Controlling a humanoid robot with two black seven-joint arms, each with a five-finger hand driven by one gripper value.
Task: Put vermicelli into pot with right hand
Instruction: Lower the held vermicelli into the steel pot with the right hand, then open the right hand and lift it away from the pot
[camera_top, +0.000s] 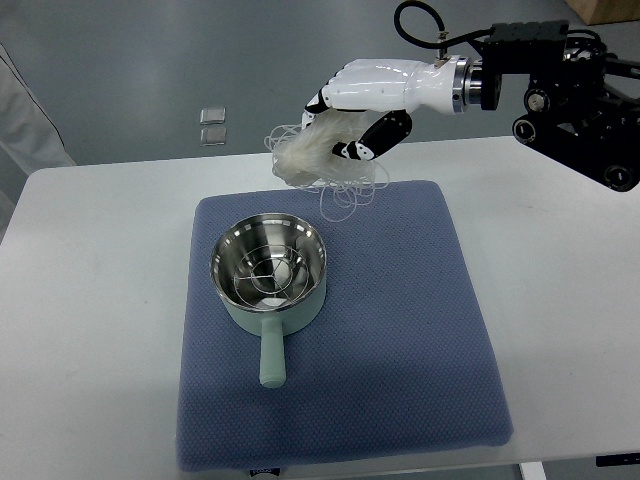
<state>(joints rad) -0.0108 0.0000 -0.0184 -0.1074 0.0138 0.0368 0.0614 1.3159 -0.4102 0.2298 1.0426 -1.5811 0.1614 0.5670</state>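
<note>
Next, my right gripper lets go of the white vermicelli over the shiny steel bottom inside the pale green pot (265, 262). The vermicelli is still above the blue mat's far edge.
My right hand (345, 125) comes in from the upper right and is shut on a bundle of white vermicelli (315, 157), held in the air above the far edge of the blue mat (400, 330). Loose strands hang down from the bundle toward the mat. The pale green pot (270, 275) with a shiny steel inside stands on the mat, in front of and a little left of the hand, its handle pointing toward me. A round wire rack lies inside the pot. The left arm is out of view.
The mat lies on a white table (90, 300). Two small clear squares (212, 125) lie on the grey floor beyond the table's far edge. The right arm's black links (580, 90) fill the upper right corner.
</note>
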